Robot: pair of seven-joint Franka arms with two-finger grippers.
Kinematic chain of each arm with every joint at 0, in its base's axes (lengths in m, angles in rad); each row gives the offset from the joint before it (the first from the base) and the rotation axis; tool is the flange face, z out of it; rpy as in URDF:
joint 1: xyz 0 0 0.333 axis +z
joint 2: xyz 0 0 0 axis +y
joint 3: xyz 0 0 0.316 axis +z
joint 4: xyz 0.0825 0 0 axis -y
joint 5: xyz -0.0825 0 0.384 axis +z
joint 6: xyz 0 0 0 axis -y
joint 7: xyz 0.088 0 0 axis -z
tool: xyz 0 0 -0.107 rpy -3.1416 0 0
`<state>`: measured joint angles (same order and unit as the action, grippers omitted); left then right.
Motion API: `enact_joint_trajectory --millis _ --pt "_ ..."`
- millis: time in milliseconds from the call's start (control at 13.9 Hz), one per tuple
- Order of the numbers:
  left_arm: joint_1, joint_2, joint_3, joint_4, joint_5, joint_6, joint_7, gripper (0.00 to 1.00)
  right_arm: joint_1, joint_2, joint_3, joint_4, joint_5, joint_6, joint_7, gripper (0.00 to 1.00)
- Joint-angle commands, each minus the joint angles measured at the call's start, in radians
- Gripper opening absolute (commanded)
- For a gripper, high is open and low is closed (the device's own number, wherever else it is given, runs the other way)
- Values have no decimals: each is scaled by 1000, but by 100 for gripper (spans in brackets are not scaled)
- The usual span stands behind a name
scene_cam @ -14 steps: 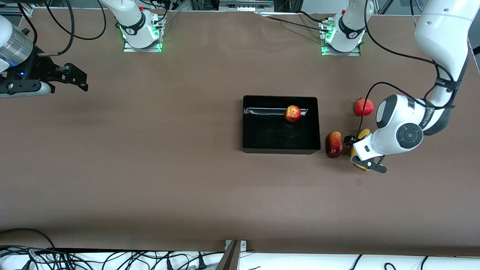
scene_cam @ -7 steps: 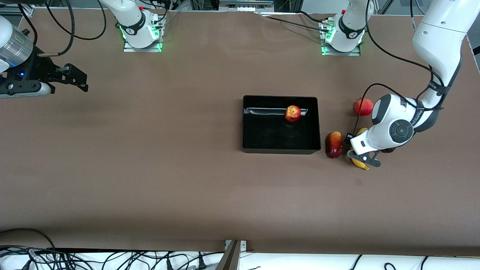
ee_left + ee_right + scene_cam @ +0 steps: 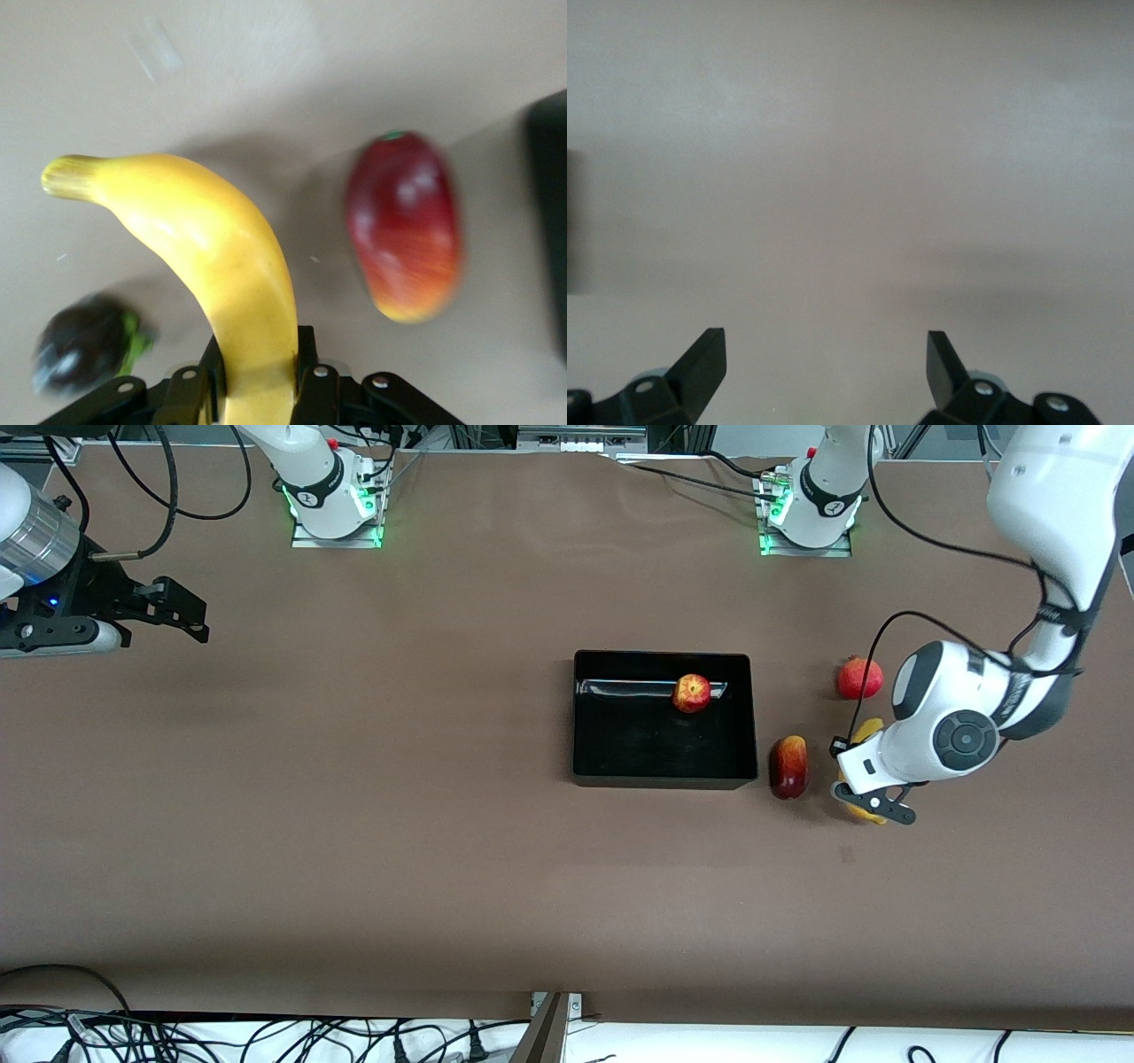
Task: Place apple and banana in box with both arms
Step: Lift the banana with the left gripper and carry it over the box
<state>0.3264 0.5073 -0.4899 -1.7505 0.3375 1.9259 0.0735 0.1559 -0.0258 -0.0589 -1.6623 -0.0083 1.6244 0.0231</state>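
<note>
Next, my left gripper lets go of the banana between the apple and the black box's side [image 3: 612, 724] that is farthest from the mango.
The black box [image 3: 576, 717] stands mid-table with the apple [image 3: 691, 693] in it, against the wall nearest the robots' bases. The yellow banana [image 3: 868, 729] is beside the box toward the left arm's end, mostly hidden under the left wrist. My left gripper [image 3: 864, 779] is shut on the banana [image 3: 204, 239]; the fingers [image 3: 306, 354] clamp its sides, and its shadow shows on the table below. My right gripper [image 3: 197, 613] is open and empty at the right arm's end, waiting; the right wrist view shows its fingers [image 3: 704, 359] over bare table.
A dark red-orange mango [image 3: 788, 766] lies between the box and the banana, also in the left wrist view [image 3: 405, 235]. An evenly red round fruit [image 3: 859, 677] sits nearer the bases. A small dark purple item with a green top [image 3: 84, 341] lies beside the banana. The box's corner [image 3: 549, 177] shows there too.
My left arm came down onto the banana and has since risen a little and shifted toward the left arm's end with it. The right arm has not moved.
</note>
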Motion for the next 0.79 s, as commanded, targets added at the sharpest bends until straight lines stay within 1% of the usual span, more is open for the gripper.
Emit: enact_joint_trajectory --millis 0,72,216,359,503,575,719 --pt "-61 -15 -100 152 6 -203 -168 0 -12 7 8 19 -4 -3 3 100" --pt "-102 -16 -123 163 5 -214 -257 0 -12 7 8 19 -4 -3 3 100" --pt "-180 -15 -168 172 -43 -214 -416 0 -12 7 8 19 -4 -3 3 100" --pt "-269 8 -170 174 -96 -197 -504 0 -13 7 8 19 -4 -3 3 100" --pt "-335 65 -170 158 -107 -101 -529 0 -13 7 8 19 -4 -3 3 100" --pt "-372 86 -168 157 -104 -73 -559 0 -13 7 8 19 -4 -3 3 100" --pt "-412 153 -167 158 -104 13 -603 0 -13 7 8 19 -4 -3 3 100"
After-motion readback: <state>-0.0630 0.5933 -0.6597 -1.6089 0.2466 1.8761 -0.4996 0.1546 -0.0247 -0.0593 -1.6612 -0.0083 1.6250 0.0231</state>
